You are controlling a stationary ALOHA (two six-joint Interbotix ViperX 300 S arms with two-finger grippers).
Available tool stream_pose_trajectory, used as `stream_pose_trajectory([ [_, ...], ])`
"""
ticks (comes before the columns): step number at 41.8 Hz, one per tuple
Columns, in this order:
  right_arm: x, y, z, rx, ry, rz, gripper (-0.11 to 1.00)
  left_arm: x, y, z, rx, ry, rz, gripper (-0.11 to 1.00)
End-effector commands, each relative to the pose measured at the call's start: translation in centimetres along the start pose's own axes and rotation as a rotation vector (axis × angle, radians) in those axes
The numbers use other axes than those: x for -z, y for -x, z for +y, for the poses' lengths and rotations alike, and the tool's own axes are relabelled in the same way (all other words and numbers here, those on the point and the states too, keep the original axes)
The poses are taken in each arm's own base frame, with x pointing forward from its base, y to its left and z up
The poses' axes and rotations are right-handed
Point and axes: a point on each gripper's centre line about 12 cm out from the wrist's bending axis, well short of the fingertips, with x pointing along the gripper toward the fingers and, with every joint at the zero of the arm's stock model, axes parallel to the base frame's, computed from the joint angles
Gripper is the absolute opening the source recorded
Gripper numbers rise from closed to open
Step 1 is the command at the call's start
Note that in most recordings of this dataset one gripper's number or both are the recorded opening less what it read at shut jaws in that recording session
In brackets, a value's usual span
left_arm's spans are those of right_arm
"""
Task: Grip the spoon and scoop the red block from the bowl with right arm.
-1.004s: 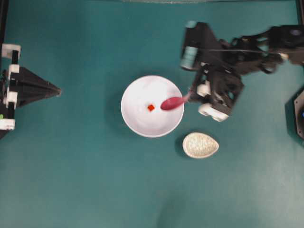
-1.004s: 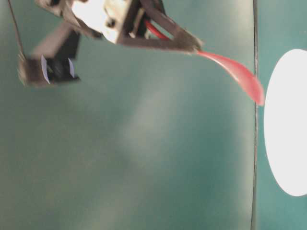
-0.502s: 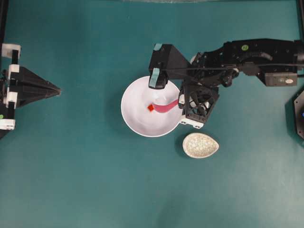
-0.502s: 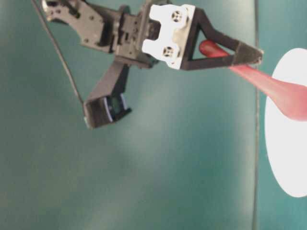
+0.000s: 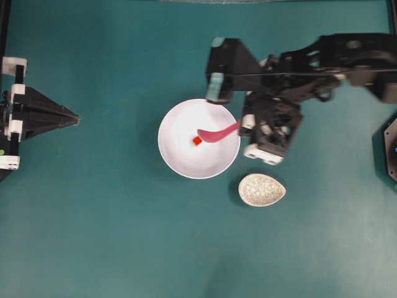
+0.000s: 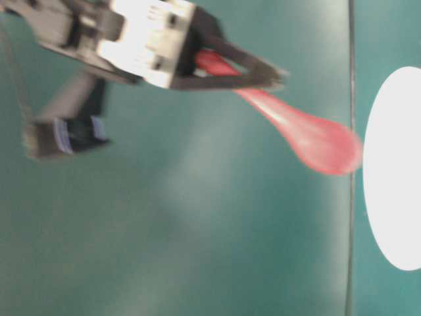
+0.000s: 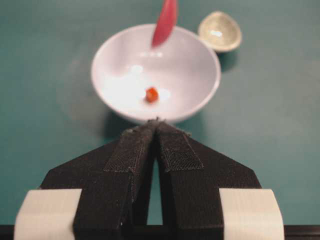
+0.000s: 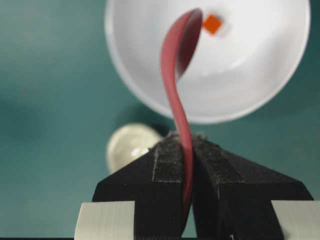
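Next, my right gripper sets the pink spoon down on the speckled off-white spoon rest [image 5: 270,189] [image 8: 131,153], next to the white bowl.
The white bowl [image 5: 183,162] sits mid-table with the tiny red block [image 5: 197,141] on its floor. My right gripper [image 5: 242,126] is shut on the handle of the pink spoon [image 5: 214,133], just outside the bowl's right rim. The spoon's scoop hangs over the bowl, right beside the block, and the block lies outside it. In the right wrist view the spoon [image 8: 175,65] curves up from the shut gripper [image 8: 185,137] toward the block [image 8: 212,23]. The left gripper [image 5: 75,117] is shut and empty at the far left, pointing at the bowl [image 7: 190,70].
A speckled off-white egg-shaped spoon rest [image 5: 262,189] lies just to the lower right of the bowl, below my right gripper. A black fixture [image 5: 391,149] sits at the right edge. Teal table surface surrounds everything.
Half a second ago the spoon's tip touched the block low in the bowl. It has since lifted nearly straight up, out of the bowl. The block stayed put, as did the left arm.
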Motion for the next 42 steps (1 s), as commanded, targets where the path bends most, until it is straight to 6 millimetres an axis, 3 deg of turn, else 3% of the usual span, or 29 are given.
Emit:
stream_pose_trajectory([
  [1,0.4,2.8,1.5,-0.024,0.032,-0.047,0.02,-0.7,0.0,0.0,-0.002,-0.001,-0.017,0.0],
  [19,7.2,3.3,5.2,-0.077,0.031,0.045,0.02,-0.7,0.0,0.0,-0.002,-0.002,-0.018,0.0],
  [30,10.9,0.0,6.3,-0.102,0.074,0.048,0.02,-0.7,0.0,0.0,-0.002,0.008,-0.018,0.0],
  [42,12.3,-2.8,5.2,-0.1,0.07,-0.026,0.02,-0.7,0.0,0.0,-0.002,0.01,-0.02,0.0],
])
